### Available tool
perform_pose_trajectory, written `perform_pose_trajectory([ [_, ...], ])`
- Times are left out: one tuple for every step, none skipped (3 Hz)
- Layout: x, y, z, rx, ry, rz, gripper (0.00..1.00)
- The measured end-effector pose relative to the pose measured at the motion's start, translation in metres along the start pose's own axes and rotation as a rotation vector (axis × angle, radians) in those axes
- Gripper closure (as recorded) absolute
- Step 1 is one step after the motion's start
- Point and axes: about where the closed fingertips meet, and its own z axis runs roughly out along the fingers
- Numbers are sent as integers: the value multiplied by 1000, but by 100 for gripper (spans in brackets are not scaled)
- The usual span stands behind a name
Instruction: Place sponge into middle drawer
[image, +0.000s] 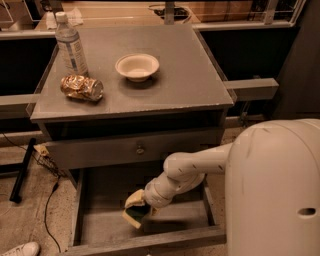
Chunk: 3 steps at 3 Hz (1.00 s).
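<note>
Next, my gripper puts down and lets go of the sponge on the bare bottom near the front of the middle drawer (131, 220).
The middle drawer (95, 225) is pulled out below the cabinet top, a shallow grey box with a bare floor. My gripper (136, 209) is inside it, low over the middle of the floor. The sponge (133, 216), dark green on pale yellow foam, sits at the gripper's tip, close to the drawer floor. The white arm (185, 175) reaches in from the right and hides part of the drawer.
On the cabinet top (185, 80) stand a water bottle (70, 47), a crushed shiny can (82, 87) and a white bowl (137, 66). A closed drawer front with a round knob (140, 149) sits above the open drawer. A black cable (50, 200) and a shoe (20, 248) lie at left.
</note>
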Motion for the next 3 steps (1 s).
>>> perform_pose_trajectory([
  [-2,-2,18,9,-6,72,100],
  [-4,-2,37,20,-13,133,100],
  [-4,-2,49,21,-15,165,100],
])
